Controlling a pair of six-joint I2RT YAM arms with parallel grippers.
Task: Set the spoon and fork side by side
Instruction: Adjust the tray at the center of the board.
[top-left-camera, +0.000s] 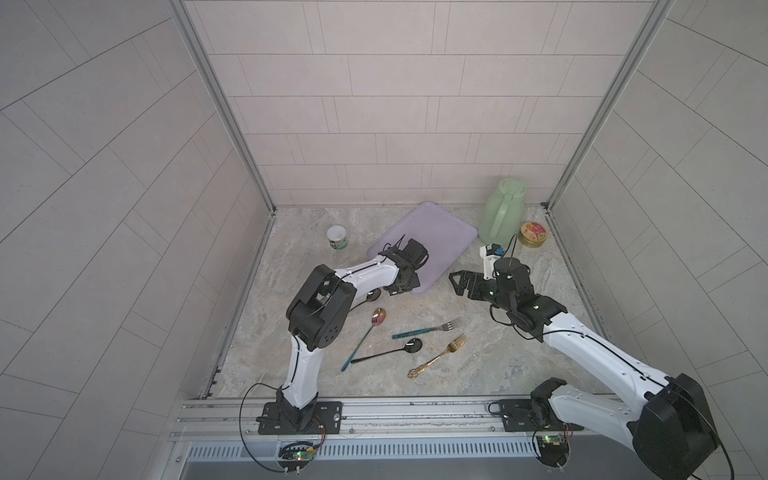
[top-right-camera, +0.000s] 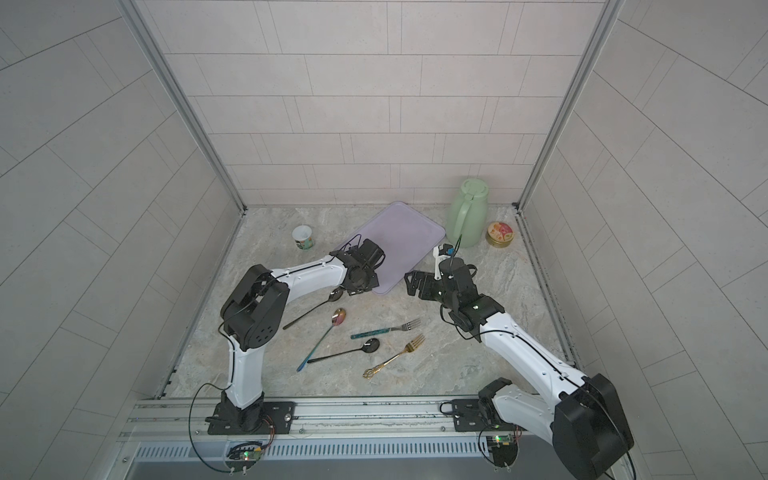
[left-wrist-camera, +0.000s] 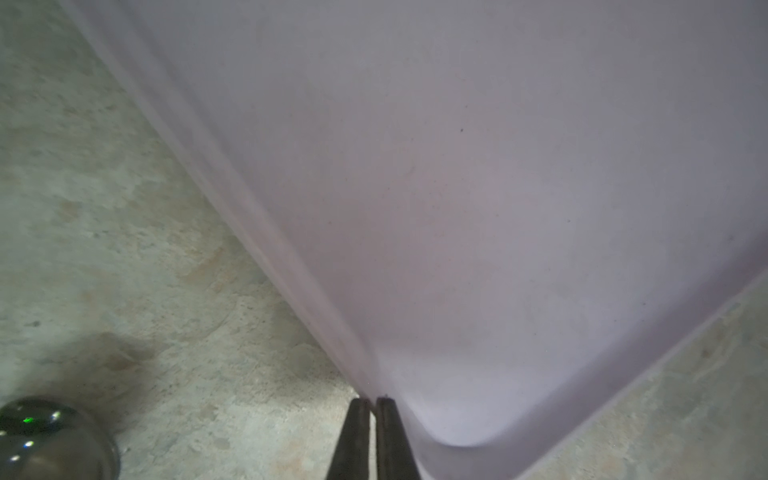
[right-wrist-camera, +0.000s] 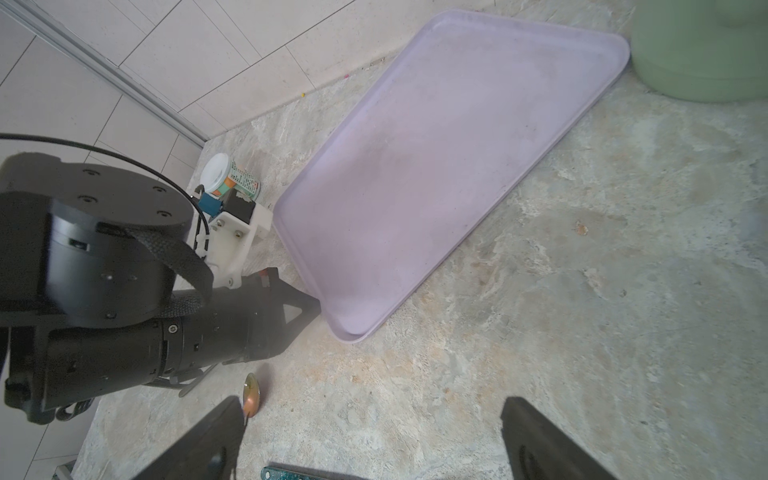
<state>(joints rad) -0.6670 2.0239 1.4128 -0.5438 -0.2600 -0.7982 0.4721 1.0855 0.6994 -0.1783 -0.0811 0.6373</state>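
The purple tray's rim is pinched by my left gripper too close to the tray's front corner, so I should open and take the rim farther along the tray's straight side (left-wrist-camera: 318, 313).
On the marble table lie an iridescent spoon (top-left-camera: 367, 335) with a blue handle, a black spoon (top-left-camera: 391, 351), a teal-handled fork (top-left-camera: 428, 329) and a gold fork (top-left-camera: 439, 354). Another dark spoon (top-right-camera: 312, 308) lies half under my left arm, and its bowl (left-wrist-camera: 54, 436) shows in the left wrist view. My left gripper (left-wrist-camera: 372, 401) is shut on the rim of the purple tray (top-left-camera: 440, 237) near its front corner; the same gripper (right-wrist-camera: 316, 306) shows in the right wrist view. My right gripper (top-left-camera: 455, 284) hovers open and holds nothing, right of that corner, beyond the forks.
A green jug (top-left-camera: 502, 214) and a round tin (top-left-camera: 532, 234) stand at the back right. A small paper cup (top-left-camera: 336, 237) stands at the back left. Tiled walls close three sides, and a metal rail (top-left-camera: 374, 409) runs along the front.
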